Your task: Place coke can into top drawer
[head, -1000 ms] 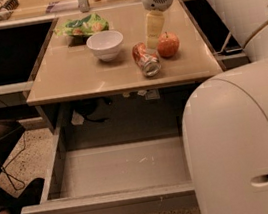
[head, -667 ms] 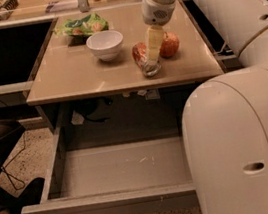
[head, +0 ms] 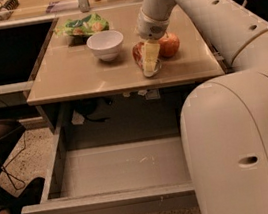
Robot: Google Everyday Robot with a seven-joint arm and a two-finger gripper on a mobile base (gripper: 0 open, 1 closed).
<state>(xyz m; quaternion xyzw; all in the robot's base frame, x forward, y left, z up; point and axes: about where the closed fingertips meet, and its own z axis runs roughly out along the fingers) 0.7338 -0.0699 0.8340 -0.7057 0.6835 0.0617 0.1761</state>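
I will next close my gripper around the body of the coke can [head: 147, 55], between the white bowl and the red apple.
The coke can [head: 138, 53] lies on its side near the front edge of the tan tabletop [head: 68, 74], its silver end facing me. My gripper [head: 150, 58] reaches down from the arm at the upper right and sits right over the can, covering most of it. The top drawer [head: 118, 169] is pulled open below the table. Its grey bottom is bare and its front panel [head: 109, 204] is nearest me.
A red apple [head: 169, 44] sits just right of the can. A white bowl [head: 105, 43] stands to its left, and a green snack bag [head: 82, 25] lies at the back. My large arm body [head: 236, 143] covers the drawer's right side. A person's shoe [head: 22, 197] is at the lower left.
My gripper has come down from above the can and apple onto the can. The can, apple, bowl and drawer have not moved.
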